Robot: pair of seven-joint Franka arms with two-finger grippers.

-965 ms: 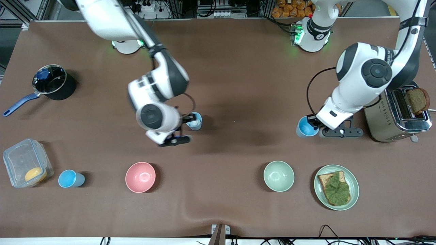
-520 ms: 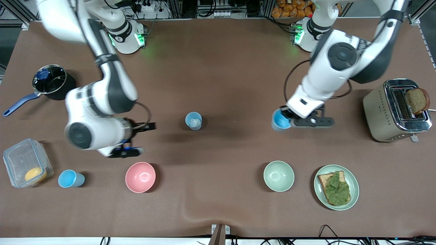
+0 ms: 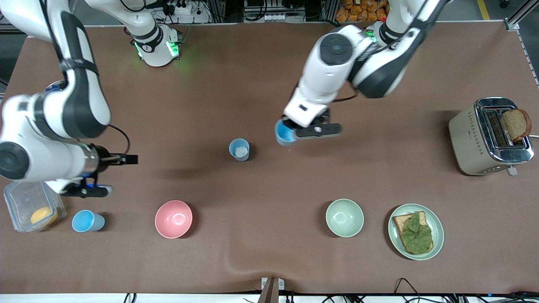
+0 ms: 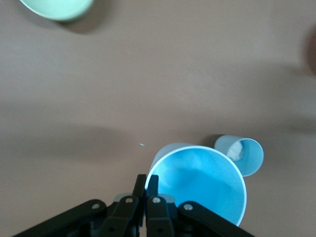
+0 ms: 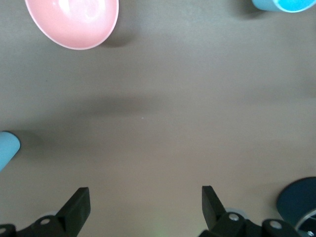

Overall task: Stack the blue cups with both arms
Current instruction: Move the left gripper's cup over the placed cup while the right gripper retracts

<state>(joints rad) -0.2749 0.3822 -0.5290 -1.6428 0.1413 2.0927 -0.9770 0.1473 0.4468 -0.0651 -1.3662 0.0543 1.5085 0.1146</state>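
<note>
The blue cup in my left gripper needs to be let go inside the blue cup standing in the middle of the table [image 3: 238, 148] [image 4: 240, 154] with something white in it.
Three blue cups show. One blue cup [image 3: 239, 149] stands mid-table with something white inside; it also shows in the left wrist view [image 4: 240, 155]. My left gripper [image 3: 290, 131] is shut on the rim of a second blue cup [image 3: 284, 134], tilted in the air beside the standing cup, toward the left arm's end; the left wrist view shows this gripper [image 4: 146, 183] pinching the held cup [image 4: 202, 185]. A third cup [image 3: 87, 221] stands next to the plastic container. My right gripper [image 3: 108, 175] is open and empty over bare table [image 5: 144, 202], with that cup [image 5: 284, 4] nearer the front camera.
A dark pot [image 3: 66, 102] and a clear container [image 3: 29, 202] with an orange item are at the right arm's end. A pink bowl [image 3: 173, 219], a pale green bowl [image 3: 344, 217] and a plate with toast [image 3: 415, 231] sit nearer the front camera. A toaster [image 3: 490, 136] stands at the left arm's end.
My left gripper carried its cup from beside the toaster toward the middle cup. My right gripper left the middle cup and swung toward the container and the third cup.
</note>
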